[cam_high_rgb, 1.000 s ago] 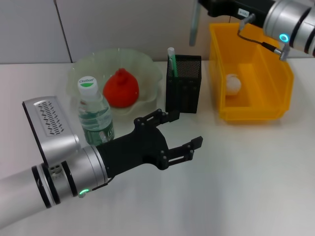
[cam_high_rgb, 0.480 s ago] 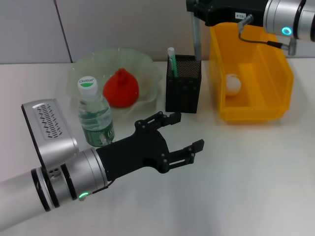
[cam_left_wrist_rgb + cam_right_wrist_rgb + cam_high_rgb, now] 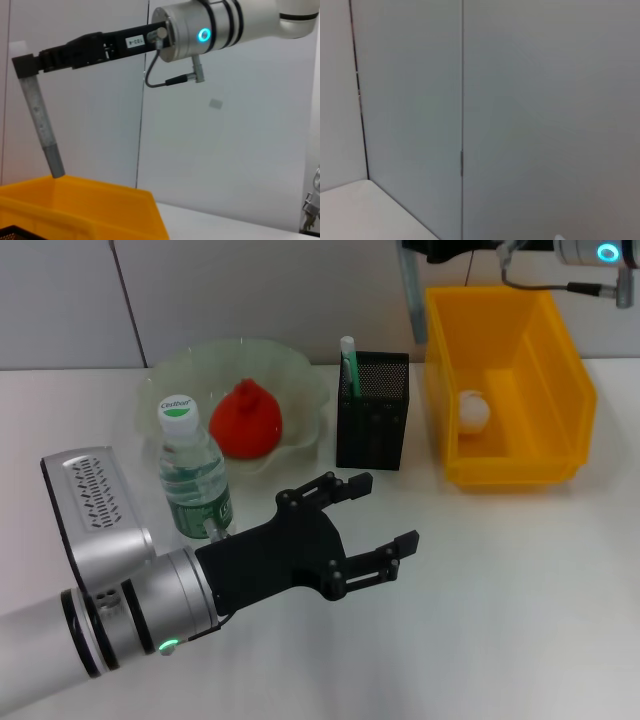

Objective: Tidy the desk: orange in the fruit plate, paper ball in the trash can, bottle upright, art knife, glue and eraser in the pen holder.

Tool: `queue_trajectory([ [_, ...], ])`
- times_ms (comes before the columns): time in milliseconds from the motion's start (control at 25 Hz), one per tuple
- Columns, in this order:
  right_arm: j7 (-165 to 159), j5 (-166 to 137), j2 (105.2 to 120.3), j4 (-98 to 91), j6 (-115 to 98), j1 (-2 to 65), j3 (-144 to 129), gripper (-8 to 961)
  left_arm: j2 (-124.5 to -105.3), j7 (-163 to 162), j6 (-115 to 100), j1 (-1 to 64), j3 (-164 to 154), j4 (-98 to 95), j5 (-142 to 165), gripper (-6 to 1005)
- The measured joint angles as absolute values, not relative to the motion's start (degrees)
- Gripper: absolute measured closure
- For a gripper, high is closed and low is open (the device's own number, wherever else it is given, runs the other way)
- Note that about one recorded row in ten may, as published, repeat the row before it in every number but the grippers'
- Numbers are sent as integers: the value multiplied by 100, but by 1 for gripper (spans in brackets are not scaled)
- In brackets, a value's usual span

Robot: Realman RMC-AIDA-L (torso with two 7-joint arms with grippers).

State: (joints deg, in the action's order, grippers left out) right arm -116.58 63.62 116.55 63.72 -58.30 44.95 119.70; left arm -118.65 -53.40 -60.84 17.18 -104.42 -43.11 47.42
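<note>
The robot's right gripper should release the art knife in the black pen holder (image 3: 386,379), between the glue and the trash can.
The orange (image 3: 247,420) lies in the pale green fruit plate (image 3: 300,370). Just in front of the plate the bottle (image 3: 193,475) stands upright. My left gripper (image 3: 385,510) hovers open over the table, beside the bottle and before the black mesh pen holder (image 3: 373,425). A white and green stick (image 3: 348,358), probably the glue, stands in the holder. The paper ball (image 3: 473,410) rests in the yellow trash can (image 3: 570,380). My right gripper (image 3: 25,66) is shut on the grey art knife (image 3: 411,300), which hangs above the gap between holder and can. The eraser is out of view.
The white table (image 3: 520,590) stretches to the front and right of my left arm. A grey panelled wall (image 3: 520,100) stands behind the desk. The trash can's rim (image 3: 90,200) shows low in the left wrist view.
My right gripper has carried the art knife upward and a little to the right, and most of that arm has left the head view. The left gripper has barely shifted.
</note>
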Motion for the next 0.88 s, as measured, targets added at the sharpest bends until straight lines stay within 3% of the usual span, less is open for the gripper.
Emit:
queue_trajectory([
  [880,-10786,6830,11704,5146,-5098,4805,11889,752,-11857,-5344,-6306,1661,-10421,-4351,4765,184],
])
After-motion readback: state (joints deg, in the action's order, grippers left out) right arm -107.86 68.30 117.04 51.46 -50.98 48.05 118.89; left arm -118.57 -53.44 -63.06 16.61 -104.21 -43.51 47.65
